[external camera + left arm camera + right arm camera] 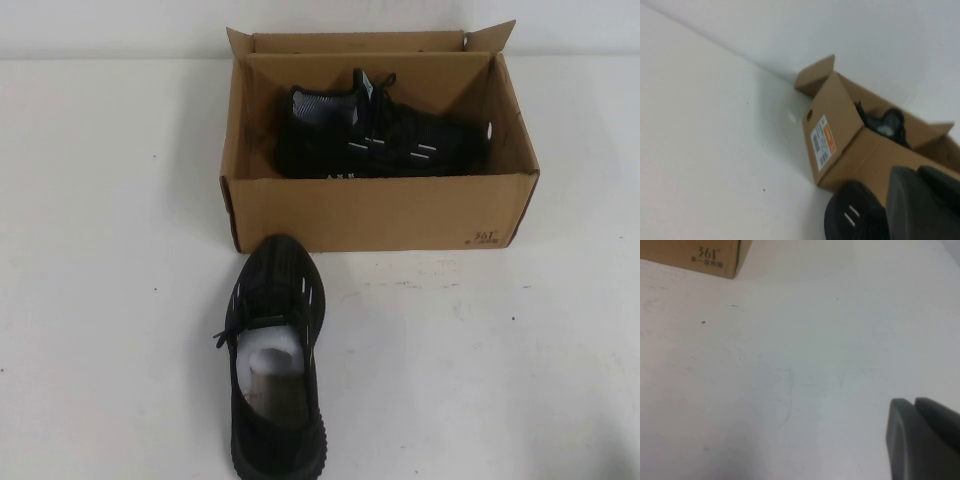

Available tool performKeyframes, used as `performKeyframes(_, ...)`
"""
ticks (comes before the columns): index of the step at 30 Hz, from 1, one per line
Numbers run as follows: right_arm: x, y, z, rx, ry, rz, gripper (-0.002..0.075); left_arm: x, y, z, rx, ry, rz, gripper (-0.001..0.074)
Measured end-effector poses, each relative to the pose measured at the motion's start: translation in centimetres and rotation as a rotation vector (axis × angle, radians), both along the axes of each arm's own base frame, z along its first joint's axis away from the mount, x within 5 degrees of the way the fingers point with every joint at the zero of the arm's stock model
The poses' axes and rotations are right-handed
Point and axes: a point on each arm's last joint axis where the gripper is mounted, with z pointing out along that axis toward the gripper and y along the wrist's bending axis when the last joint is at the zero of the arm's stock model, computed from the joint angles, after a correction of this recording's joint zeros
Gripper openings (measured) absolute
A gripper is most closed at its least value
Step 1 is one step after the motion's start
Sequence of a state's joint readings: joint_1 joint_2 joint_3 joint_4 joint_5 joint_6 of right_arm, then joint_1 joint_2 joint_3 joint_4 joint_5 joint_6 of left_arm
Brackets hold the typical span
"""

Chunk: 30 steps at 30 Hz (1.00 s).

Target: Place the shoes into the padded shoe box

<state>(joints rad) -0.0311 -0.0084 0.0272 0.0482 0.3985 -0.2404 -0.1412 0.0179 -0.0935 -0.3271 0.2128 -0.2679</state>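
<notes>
The black sneaker is in front of the box, so my left gripper goes to it next and grabs the sneaker's opening edge (pixel 240 337) beside its laces.
The brown cardboard shoe box (pixel 380 212) stands open at the back middle of the table. One black sneaker (pixel 385 135) sits upright on its sole inside it. The other black sneaker (pixel 272 360) stands on the table in front of the box, toe towards the box, with white stuffing in its opening. Neither arm shows in the high view. In the left wrist view my left gripper (pixel 917 172) is shut and empty, well short of the front sneaker (pixel 852 215) and the box (pixel 840 130). My right gripper (pixel 914 402) is shut and empty over bare table.
The table top (pixel 100 300) is white and a white wall runs behind the box. The box's end panel carries a white and orange label (pixel 822 141). Its front corner with dark print shows in the right wrist view (pixel 695 255).
</notes>
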Motion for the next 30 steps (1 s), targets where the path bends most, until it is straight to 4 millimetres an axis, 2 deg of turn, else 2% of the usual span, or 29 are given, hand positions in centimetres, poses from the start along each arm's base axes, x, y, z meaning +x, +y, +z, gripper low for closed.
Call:
performKeyframes(6,0.0,0.0,0.0,0.000,0.000,0.000,-0.0009,1.2,-0.5,6.4,0.309,0.236,-0.084,-0.0004)
performKeyframes(9,0.0,0.0,0.0,0.000,0.000,0.000,-0.0009,2.8,-1.0,9.3,0.481,0.366,-0.189,-0.0004)
performKeyframes(13,0.0,0.0,0.0,-0.001,0.000,0.000,-0.0009,6.0,-2.3,11.3,0.685,0.495,-0.426,-0.0004)
performKeyframes(18,0.0,0.0,0.0,-0.001,0.000,0.000,-0.0009,10.1,-4.0,11.9,0.876,0.498,-0.733,-0.0004)
performKeyframes(24,0.0,0.0,0.0,-0.002,0.000,0.000,-0.0009,15.4,-6.0,10.4,0.971,0.471,-1.006,-0.0004)
performKeyframes(27,0.0,0.0,0.0,-0.002,0.000,0.000,-0.0009,16.7,-7.8,9.9,1.050,0.409,-1.131,-0.0004)
performKeyframes(30,0.0,0.0,0.0,-0.002,0.000,0.000,-0.0009,17.1,-10.1,9.5,1.132,0.328,-1.258,-0.0004)
